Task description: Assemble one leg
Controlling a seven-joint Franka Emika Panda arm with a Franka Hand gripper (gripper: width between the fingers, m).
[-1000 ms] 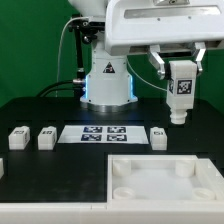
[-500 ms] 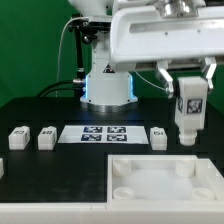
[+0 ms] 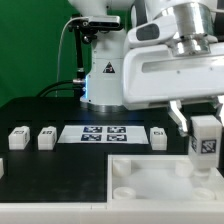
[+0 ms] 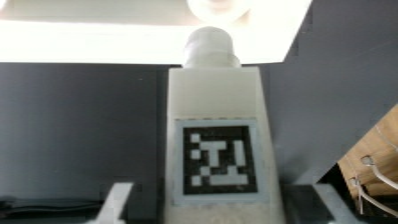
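The robot's gripper needs to release the leg standing upright in the white panel's near corner socket [image 3: 204, 193] [image 4: 217, 9], straight below its peg.
My gripper [image 3: 204, 128] is shut on a leg [image 3: 204, 145], a white block with a black-and-white tag, held upright with its peg end down. It hangs just above the right near corner of the large white square panel [image 3: 150, 178]. In the wrist view the leg [image 4: 217, 140] fills the middle between my fingers [image 4: 128, 205], its tag facing the camera, with the panel [image 4: 107, 30] bright beyond its tip. Three more legs lie on the table: two at the exterior view's left [image 3: 18, 136] [image 3: 46, 138] and one right of the marker board [image 3: 158, 136].
The marker board [image 3: 104, 133] lies flat at the table's middle. The arm's white base [image 3: 103, 75] stands behind it. Another white part shows at the left edge [image 3: 2, 168]. A wooden surface [image 4: 377, 160] shows at the wrist view's edge.
The gripper with the leg has moved toward the exterior view's right and downward, nearer the camera, from above the table to just over the panel's right near corner.
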